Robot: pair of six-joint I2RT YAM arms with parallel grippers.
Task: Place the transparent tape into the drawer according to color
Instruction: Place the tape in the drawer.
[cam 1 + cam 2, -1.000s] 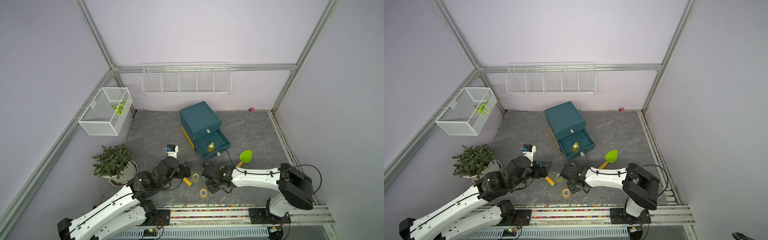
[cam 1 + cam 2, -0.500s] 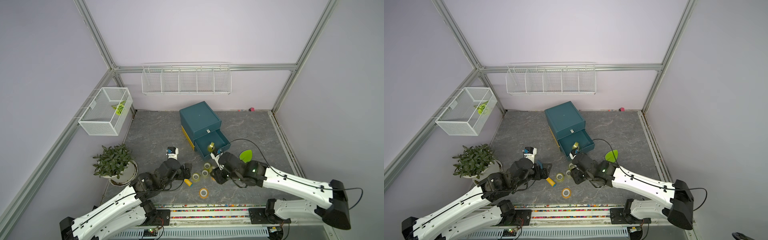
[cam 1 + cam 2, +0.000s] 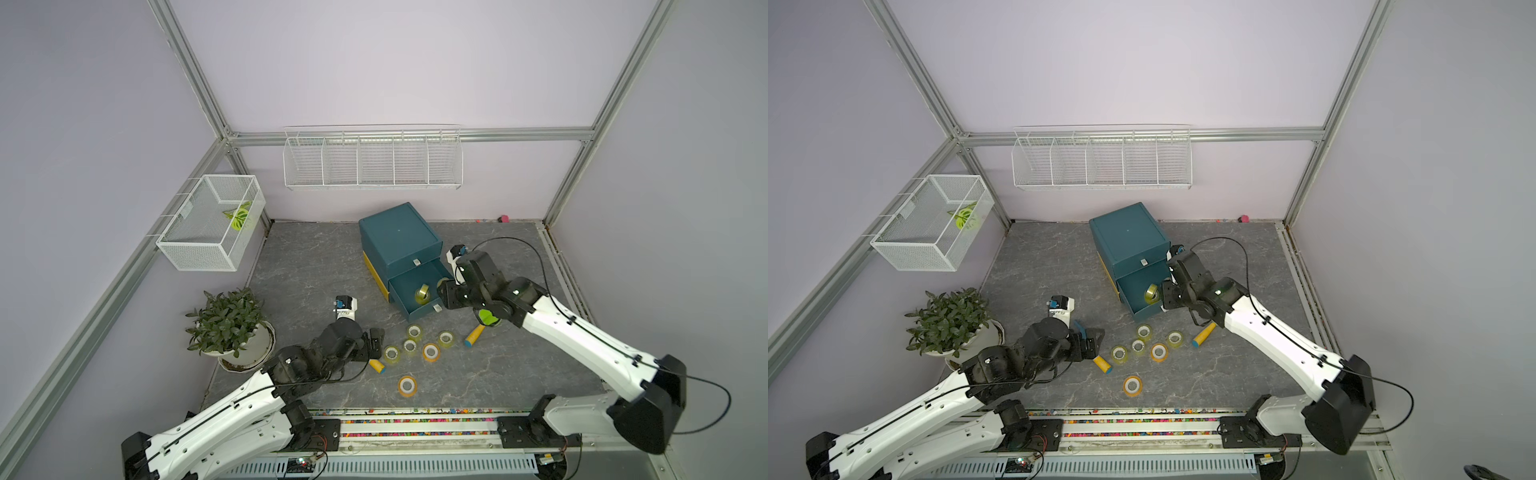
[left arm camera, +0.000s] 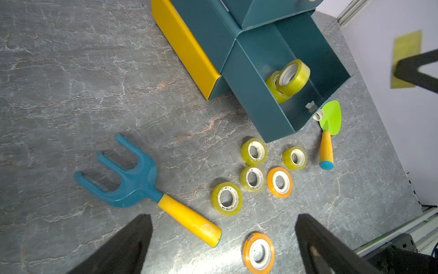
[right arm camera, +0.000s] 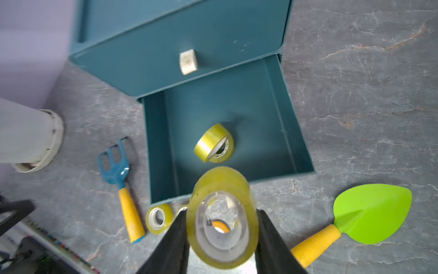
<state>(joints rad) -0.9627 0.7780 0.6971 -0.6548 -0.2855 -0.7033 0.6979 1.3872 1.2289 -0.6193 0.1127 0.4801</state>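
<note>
I should close my left gripper on the outer sides of the yellow-green roll (image 3: pixel 391 353) (image 4: pixel 226 199) nearest the yellow handle of the blue toy rake.
My right gripper (image 5: pixel 221 213) is shut on a yellow-green roll of transparent tape (image 5: pixel 221 246), held on edge above the front wall of the open lower drawer (image 5: pixel 260 113). Two yellow-green rolls (image 4: pixel 294 77) lean together inside that drawer (image 3: pixel 419 311). Several yellow-green rolls (image 3: pixel 392 353) and two orange rolls (image 3: pixel 431 352) lie flat on the floor in front of it. My left gripper (image 4: pixel 222 217) stands open high above the floor. One orange roll (image 4: pixel 258 253) and a yellow tool handle lie on the floor well below its fingers, untouched.
A blue toy rake with a yellow handle (image 4: pixel 132 180) lies by the left gripper. A green toy trowel (image 5: pixel 369 213) lies right of the drawer. The upper drawer (image 5: pixel 188 62) is shut. A potted plant (image 3: pixel 232 328) stands at the left. Wire baskets (image 3: pixel 372 160) hang on the walls.
My right arm has swung up from the floor rolls to the open drawer with a yellow-green roll in its jaws. The left arm has barely moved.
</note>
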